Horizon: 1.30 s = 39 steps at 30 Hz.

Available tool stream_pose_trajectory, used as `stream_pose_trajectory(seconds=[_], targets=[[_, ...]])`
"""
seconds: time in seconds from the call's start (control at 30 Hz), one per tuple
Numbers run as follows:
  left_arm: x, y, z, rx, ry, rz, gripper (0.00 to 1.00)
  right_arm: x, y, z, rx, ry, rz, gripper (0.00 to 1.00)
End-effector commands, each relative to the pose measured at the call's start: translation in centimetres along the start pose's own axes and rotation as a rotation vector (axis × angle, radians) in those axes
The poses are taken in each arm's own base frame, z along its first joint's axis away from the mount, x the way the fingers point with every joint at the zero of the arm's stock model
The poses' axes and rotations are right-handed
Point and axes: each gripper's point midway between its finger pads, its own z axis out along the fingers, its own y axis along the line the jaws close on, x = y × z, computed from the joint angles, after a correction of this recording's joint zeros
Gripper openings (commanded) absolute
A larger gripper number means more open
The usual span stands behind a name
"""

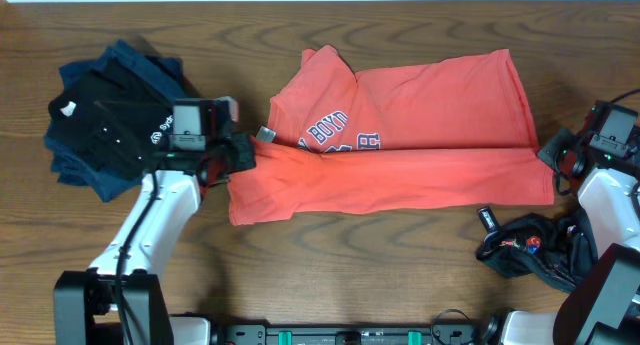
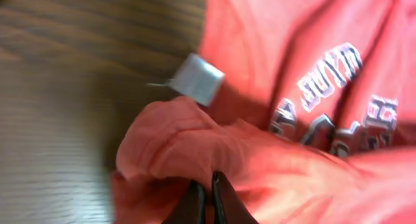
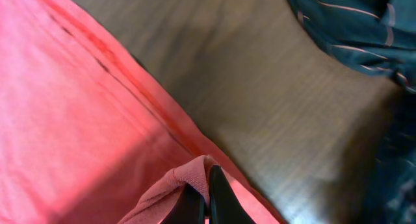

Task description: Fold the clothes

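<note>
The folded layer bunches up beside the grey neck tag, so the robot's left gripper needs to let go of it, take the fold's front corner [image 1: 241, 215] and pull that end of the fold straight first.
The coral-red T-shirt [image 1: 400, 145] lies spread across the middle of the table, its lower half folded up over part of the navy-and-white lettering [image 1: 340, 133]. My left gripper [image 1: 238, 155] is shut on a bunch of the shirt's cloth at its left edge; in the left wrist view [image 2: 208, 188] the cloth wraps the fingertips next to a grey neck tag [image 2: 197, 78]. My right gripper [image 1: 556, 160] is shut on the shirt's right edge, with a pinched fold showing in the right wrist view [image 3: 203, 178].
A pile of black and navy shirts [image 1: 105, 115] lies at the back left. A crumpled black jersey with white lines [image 1: 535, 247] lies at the front right, near my right arm; it also shows in the right wrist view [image 3: 354, 23]. Bare wood table [image 1: 330, 275] runs along the front.
</note>
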Motion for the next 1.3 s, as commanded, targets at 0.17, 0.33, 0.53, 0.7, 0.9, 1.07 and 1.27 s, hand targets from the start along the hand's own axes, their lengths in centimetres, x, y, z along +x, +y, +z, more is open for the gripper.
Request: stream_pose_trajectory(seconds=[0.17, 0.33, 0.53, 0.7, 0.9, 1.07, 1.27], targets=[[0.4, -2.8, 1.1, -0.016, -0.016, 0.208, 0.06, -0.3, -2.0, 0.1, 0.097, -0.016, 0.050, 0.01], [0.7, -3.0, 1.7, -0.039, -0.014, 0.230, 0.06, -0.3, -2.0, 0.1, 0.098, -0.016, 0.051, 0.01], [1.5, -2.3, 3.1, -0.051, 0.026, 0.222, 0.07, -0.5, -1.9, 0.1, 0.093, -0.025, 0.065, 0.01], [2.6, -1.6, 4.4, -0.065, 0.075, 0.212, 0.11, -0.6, -1.8, 0.1, 0.091, -0.030, 0.066, 0.01], [3.5, -1.0, 5.3, -0.077, 0.116, 0.203, 0.13, -0.7, -1.8, 0.1, 0.089, -0.035, 0.067, 0.08], [3.4, -0.7, 5.2, -0.096, 0.112, 0.204, 0.25, -0.6, -1.8, 0.1, 0.091, -0.030, 0.065, 0.31], [2.3, -0.8, 3.9, -0.120, 0.062, 0.214, 0.36, 1.6, -2.6, 0.0, 0.126, 0.057, 0.051, 0.31]])
